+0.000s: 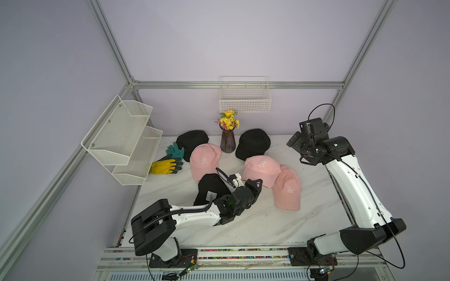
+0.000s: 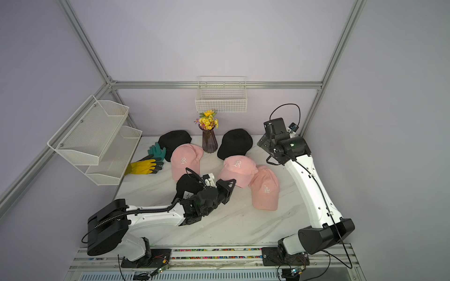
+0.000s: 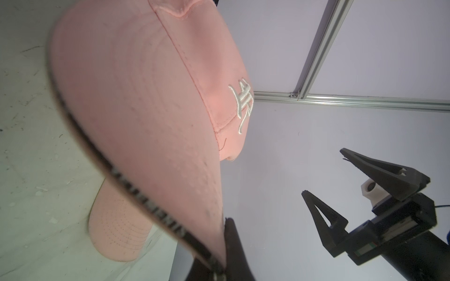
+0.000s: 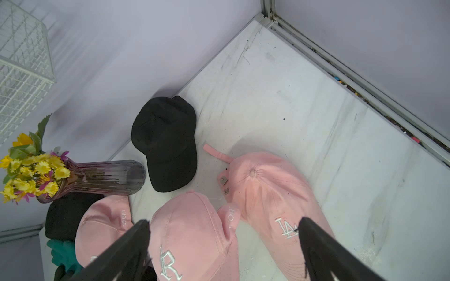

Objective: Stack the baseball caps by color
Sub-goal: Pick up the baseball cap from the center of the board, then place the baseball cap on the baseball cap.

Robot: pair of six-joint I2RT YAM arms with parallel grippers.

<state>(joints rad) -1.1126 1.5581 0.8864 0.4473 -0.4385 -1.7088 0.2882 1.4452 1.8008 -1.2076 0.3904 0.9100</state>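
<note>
The robot's left gripper should release the middle R cap on the top of the pink LA cap [image 1: 285, 173].
Two pink baseball caps lie on the marble table, an R cap [image 1: 204, 160] at left and an LA cap [image 1: 287, 189] at right; a third, an R cap [image 1: 261, 166] in the middle, is held up off it. Two black caps [image 1: 192, 143] [image 1: 252, 143] rest at the back. A third black cap [image 1: 210, 188], with a white patch, lies beside my left arm. My left gripper [image 1: 258, 182] [image 3: 222, 262] is shut on the middle R cap's brim [image 3: 146, 121]. My right gripper [image 1: 295, 142] [image 4: 222, 233] hangs open above the back right, holding nothing.
A purple vase of yellow flowers [image 1: 227, 141] stands between the two back caps. Teal gloves [image 1: 174, 150] and yellow gloves [image 1: 164, 166] lie at the left. A white mesh shelf [image 1: 121, 138] juts from the left wall, and a wire basket [image 1: 244, 97] hangs on the back wall.
</note>
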